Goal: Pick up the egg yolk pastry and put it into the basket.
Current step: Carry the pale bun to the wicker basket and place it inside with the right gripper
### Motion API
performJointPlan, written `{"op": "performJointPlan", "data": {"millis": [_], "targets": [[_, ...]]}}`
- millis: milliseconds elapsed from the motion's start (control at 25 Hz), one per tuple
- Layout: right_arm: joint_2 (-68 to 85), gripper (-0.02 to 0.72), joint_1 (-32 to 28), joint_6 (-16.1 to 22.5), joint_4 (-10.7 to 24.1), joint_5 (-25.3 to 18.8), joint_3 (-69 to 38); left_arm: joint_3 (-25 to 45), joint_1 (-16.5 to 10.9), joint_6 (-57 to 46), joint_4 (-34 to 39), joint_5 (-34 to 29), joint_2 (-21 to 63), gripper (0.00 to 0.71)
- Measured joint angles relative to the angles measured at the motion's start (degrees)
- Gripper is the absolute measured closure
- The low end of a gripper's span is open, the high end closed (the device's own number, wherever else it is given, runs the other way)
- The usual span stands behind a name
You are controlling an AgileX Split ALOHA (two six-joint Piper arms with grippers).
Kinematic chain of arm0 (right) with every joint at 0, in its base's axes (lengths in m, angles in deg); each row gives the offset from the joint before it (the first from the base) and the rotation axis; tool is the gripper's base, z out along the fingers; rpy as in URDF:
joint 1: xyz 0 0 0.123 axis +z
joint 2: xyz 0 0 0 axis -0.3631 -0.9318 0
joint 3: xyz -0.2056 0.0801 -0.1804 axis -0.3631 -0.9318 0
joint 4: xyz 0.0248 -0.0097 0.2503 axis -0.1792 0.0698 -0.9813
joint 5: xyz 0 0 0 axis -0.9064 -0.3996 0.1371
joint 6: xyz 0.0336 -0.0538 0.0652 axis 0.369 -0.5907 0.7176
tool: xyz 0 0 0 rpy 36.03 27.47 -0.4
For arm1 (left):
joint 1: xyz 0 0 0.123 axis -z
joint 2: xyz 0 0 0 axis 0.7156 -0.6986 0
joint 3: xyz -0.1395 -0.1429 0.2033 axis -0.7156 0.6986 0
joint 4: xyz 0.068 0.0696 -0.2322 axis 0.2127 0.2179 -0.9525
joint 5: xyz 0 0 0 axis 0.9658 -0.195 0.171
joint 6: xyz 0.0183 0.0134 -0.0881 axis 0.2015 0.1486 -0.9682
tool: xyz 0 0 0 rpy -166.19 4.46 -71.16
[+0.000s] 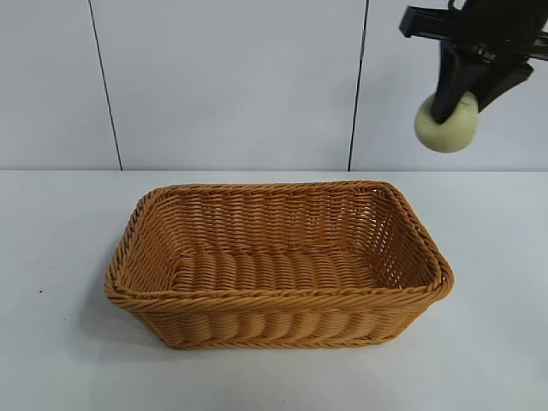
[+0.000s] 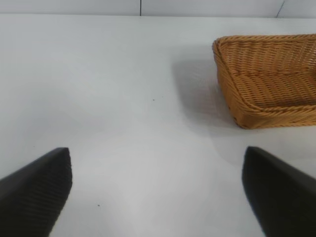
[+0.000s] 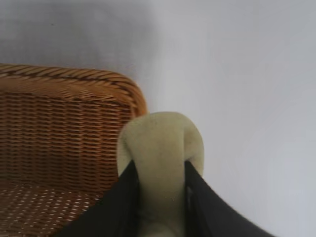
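Note:
I should use my right gripper to put the egg yolk pastry down on the middle of the basket's bottom, near the front rim (image 1: 276,269). The pastry is still high above the table.
The egg yolk pastry (image 1: 448,127), a small pale yellow-cream bun, is squeezed between the black fingers of my right gripper (image 1: 456,107), high above the table near the basket's right end. In the right wrist view the pastry (image 3: 160,148) bulges out between the fingers, with the basket's corner (image 3: 74,128) below and beside it. The orange-tan wicker basket (image 1: 278,295) stands on the white table and holds nothing. My left gripper (image 2: 158,182) is open and empty over bare table; the basket (image 2: 256,111) lies ahead of it.
The white table (image 1: 60,257) surrounds the basket. A white panelled wall (image 1: 231,77) stands behind.

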Motion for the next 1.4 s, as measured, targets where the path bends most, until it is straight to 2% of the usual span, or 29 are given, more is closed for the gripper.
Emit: {"op": "performJointPlan", "data": {"millis": [200, 320, 520, 1240, 1320, 1400], "targets": [[0.0, 0.550, 8.4, 1.4, -0.1, 1.1, 0.0, 0.0, 0.0, 0.0, 0.0, 0.0, 0.0, 0.023], [0.0, 0.550, 12.5, 2.8, -0.1, 3.4, 0.0, 0.0, 0.0, 0.0, 0.0, 0.0, 0.0, 0.023], [-0.3, 0.550, 17.0, 4.4, -0.3, 6.6, 0.0, 0.0, 0.0, 0.0, 0.0, 0.0, 0.0, 0.023], [-19.0, 0.546, 17.6, 5.5, -0.8, 12.4, 0.0, 0.0, 0.0, 0.0, 0.0, 0.0, 0.0, 0.023], [-19.0, 0.520, 17.6, 5.5, -0.8, 12.5, 0.0, 0.0, 0.0, 0.0, 0.0, 0.0, 0.0, 0.023], [-18.8, 0.448, 17.6, 4.9, -0.9, 12.4, 0.0, 0.0, 0.0, 0.0, 0.0, 0.0, 0.0, 0.023]]}}
